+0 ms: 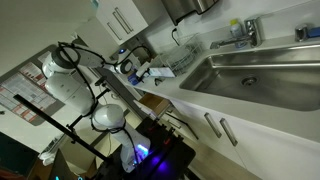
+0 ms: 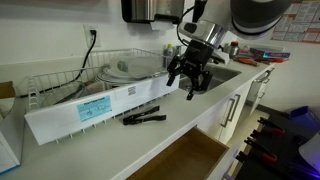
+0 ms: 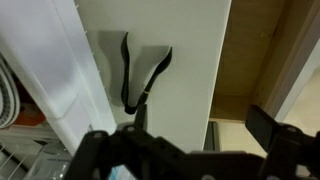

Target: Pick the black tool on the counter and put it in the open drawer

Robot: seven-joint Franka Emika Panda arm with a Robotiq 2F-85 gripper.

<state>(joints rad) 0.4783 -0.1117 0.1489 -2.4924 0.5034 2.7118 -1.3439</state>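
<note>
Next, my gripper will go to the black tool's arm nearer the open drawer, partway along it, and close there.
The black tool (image 2: 143, 118), a pair of tongs with spread arms, lies on the white counter (image 2: 120, 140) beside a long white box. It also shows in the wrist view (image 3: 140, 75). The open drawer (image 2: 187, 160) with its light-brown wooden inside sits below the counter's front edge and shows in the wrist view (image 3: 262, 60) too. My gripper (image 2: 190, 82) is open and empty, hovering above the counter to the right of the tool. In the wrist view the gripper (image 3: 203, 122) hangs over the counter edge between tool and drawer.
A wire dish rack (image 2: 110, 70) with dishes stands behind the long white box (image 2: 90, 108). The steel sink (image 1: 255, 72) with its faucet (image 1: 245, 32) lies further along the counter. White drawer fronts with bar handles (image 1: 222, 128) run below.
</note>
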